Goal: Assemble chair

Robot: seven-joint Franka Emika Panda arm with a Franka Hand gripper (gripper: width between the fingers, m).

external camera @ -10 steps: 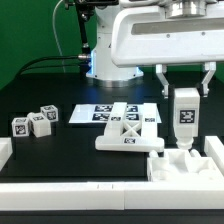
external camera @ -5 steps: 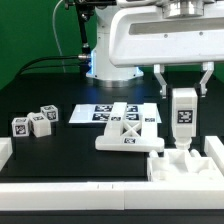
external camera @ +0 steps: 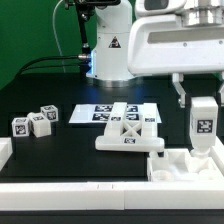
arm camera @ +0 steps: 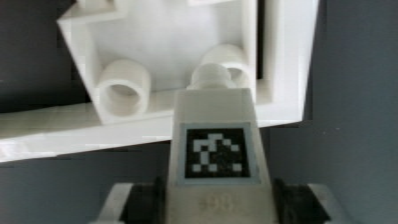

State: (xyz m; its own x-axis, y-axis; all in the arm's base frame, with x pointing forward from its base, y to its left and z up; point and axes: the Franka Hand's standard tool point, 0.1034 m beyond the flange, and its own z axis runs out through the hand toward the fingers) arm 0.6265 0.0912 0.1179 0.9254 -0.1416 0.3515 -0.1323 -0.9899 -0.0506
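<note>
Next, my gripper lets go of the white chair leg upright on the white chair block (external camera: 213, 177) (arm camera: 221, 74), close behind the front edge block. The leg now hangs upright just above a block.
My gripper (external camera: 203, 98) is shut on a white chair leg (external camera: 203, 122) with a black-and-white tag, held upright at the exterior view's right. The leg's lower end hangs just above a white chair block (external camera: 185, 165) at the front right. In the wrist view the leg (arm camera: 217, 140) sits between my fingers (arm camera: 139, 200) and points at the block (arm camera: 169, 60), which has two round sockets. An X-braced chair panel (external camera: 128, 134) lies flat mid-table. Three small tagged chair blocks (external camera: 34, 123) sit at the exterior view's left.
The marker board (external camera: 110, 113) lies flat behind the X-braced panel. Plain white edge blocks (external camera: 70, 190) line the front of the table and its left side (external camera: 6, 152). The robot's base (external camera: 108, 55) stands at the back.
My gripper has moved toward the exterior view's right and slightly down with the leg, and appears closer to the camera. The other parts have not moved.
</note>
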